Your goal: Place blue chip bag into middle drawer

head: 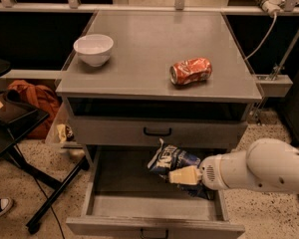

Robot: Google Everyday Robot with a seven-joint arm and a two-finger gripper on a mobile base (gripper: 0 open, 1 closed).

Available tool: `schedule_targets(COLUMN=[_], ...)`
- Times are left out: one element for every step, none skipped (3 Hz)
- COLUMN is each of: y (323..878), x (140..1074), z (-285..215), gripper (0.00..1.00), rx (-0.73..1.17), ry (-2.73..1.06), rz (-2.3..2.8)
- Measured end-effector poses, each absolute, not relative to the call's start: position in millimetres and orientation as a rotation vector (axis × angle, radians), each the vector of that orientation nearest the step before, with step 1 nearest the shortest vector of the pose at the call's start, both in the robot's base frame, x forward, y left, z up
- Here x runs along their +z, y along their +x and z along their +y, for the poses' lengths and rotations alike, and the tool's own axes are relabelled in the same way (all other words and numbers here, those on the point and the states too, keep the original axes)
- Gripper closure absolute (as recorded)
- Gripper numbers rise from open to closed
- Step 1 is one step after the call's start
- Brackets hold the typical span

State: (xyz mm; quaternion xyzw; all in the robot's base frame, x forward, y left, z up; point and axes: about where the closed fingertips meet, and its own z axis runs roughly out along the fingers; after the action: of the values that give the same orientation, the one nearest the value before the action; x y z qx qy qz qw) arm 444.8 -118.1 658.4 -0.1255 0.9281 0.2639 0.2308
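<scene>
Next, I release the blue chip bag at the centre of the open middle drawer's grey bottom [157,185].
The blue chip bag [170,162] is dark blue foil with white lettering. It hangs over the right half of the open middle drawer [119,203], still well above its grey floor. My gripper [182,176] comes in from the right on a white arm and is shut on the bag's lower right end, its cream fingers [183,175] pinching the foil. The bag's right part is hidden behind the gripper. The upper drawer [157,132] with the black handle is shut.
A crushed red-orange soda can [191,70] lies on the cabinet top at the right. A white bowl [93,48] stands at its left. A black stand [20,133] and an orange bag [32,101] are on the floor to the left.
</scene>
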Motion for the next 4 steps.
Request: schedule_targets(y=[442.6, 449.6, 448.5, 460.6], x=[601.2, 550.2, 551.0, 532.6], z=[-104.9, -77.1, -75.9, -69.8], gripper=[1.0, 1.0, 1.0, 1.0], rx=[0.854, 1.02, 1.035, 1.129], ry=[-0.317, -0.238, -0.254, -0.265], rz=[2.635, 2.668, 2.659, 2.64])
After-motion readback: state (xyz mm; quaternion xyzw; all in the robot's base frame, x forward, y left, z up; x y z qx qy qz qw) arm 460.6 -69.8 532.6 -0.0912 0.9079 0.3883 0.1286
